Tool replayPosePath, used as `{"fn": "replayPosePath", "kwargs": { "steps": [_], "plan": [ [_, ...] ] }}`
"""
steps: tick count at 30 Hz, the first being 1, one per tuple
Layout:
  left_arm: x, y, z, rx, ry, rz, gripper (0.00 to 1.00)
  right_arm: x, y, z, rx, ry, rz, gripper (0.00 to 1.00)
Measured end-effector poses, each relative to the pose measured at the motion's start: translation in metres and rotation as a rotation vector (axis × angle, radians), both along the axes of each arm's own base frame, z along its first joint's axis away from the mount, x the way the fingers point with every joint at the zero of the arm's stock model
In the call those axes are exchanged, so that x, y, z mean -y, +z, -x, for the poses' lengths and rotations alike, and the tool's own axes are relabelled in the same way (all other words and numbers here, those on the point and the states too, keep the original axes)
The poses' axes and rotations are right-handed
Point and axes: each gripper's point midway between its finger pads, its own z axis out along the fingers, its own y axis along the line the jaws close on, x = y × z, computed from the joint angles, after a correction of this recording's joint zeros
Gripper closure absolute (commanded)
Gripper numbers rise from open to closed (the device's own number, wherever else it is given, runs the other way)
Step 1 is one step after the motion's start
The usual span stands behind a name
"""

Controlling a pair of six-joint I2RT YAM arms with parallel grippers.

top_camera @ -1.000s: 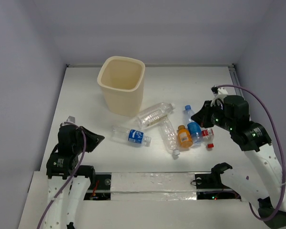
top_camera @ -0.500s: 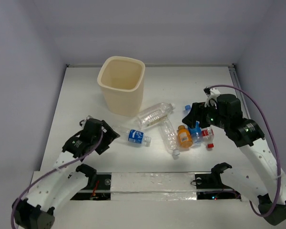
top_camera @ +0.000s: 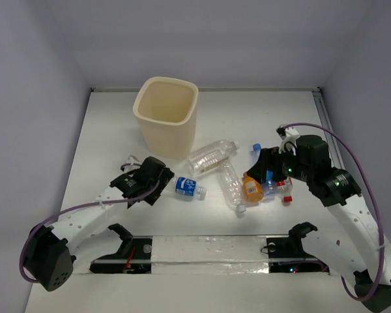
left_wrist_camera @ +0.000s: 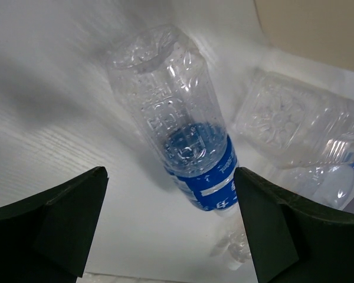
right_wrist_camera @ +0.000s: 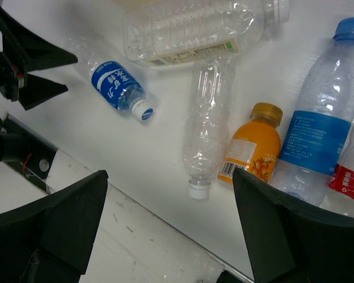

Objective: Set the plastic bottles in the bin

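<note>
I should next close my right gripper on the bottom half (top_camera: 228, 178) (right_wrist_camera: 212, 97) of the clear bottle next to the orange-liquid bottle, away from its white cap.
The cream bin (top_camera: 165, 134) stands upright at the back left. Several plastic bottles lie in front of it. A blue-labelled one (top_camera: 188, 186) (left_wrist_camera: 192, 141) is just ahead of my left gripper (top_camera: 163, 184) (left_wrist_camera: 171, 236), which is open and holds nothing. A clear bottle (top_camera: 212, 156) (right_wrist_camera: 194, 29), a second clear one (top_camera: 231, 184) (right_wrist_camera: 209, 124), an orange-liquid one (top_camera: 251, 188) (right_wrist_camera: 253, 147), a blue-capped one (top_camera: 256, 151) (right_wrist_camera: 318, 127) and a red-labelled one (top_camera: 285, 190) (right_wrist_camera: 348, 183) lie to the right. My right gripper (top_camera: 264, 171) (right_wrist_camera: 171, 230) hovers open above the orange and blue-capped bottles.
A taped strip (top_camera: 208, 248) runs along the near table edge between the arm bases. Grey walls close in the back and both sides. The bin's corner (left_wrist_camera: 318, 29) shows at the top right of the left wrist view.
Both grippers have opened from shut. The left arm reached right toward the blue-labelled bottle; the right arm moved down and left over the orange and blue-capped bottles.
</note>
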Motion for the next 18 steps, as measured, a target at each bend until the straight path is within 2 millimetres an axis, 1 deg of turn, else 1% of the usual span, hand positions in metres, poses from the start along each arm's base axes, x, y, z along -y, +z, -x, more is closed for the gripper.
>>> {"fn": "replayPosePath", "kwargs": {
  "steps": [4, 8, 13, 16, 18],
  "plan": [
    [0.003, 0.003, -0.015, 0.030, 0.052, -0.004, 0.13, -0.003, -0.007, 0.007, -0.022, 0.029, -0.007, 0.08],
    [0.006, -0.004, -0.026, 0.029, 0.074, -0.036, 0.13, -0.007, -0.009, 0.011, -0.034, 0.055, -0.016, 0.08],
    [0.004, -0.013, -0.030, 0.024, 0.096, -0.070, 0.13, -0.013, -0.009, 0.016, -0.043, 0.087, -0.031, 0.07],
    [0.002, -0.017, -0.032, 0.026, 0.110, -0.092, 0.14, -0.016, -0.012, 0.018, -0.056, 0.100, -0.032, 0.07],
    [0.000, -0.022, -0.034, 0.019, 0.118, -0.109, 0.18, -0.017, -0.016, 0.019, -0.070, 0.106, -0.029, 0.06]
  ]
}}
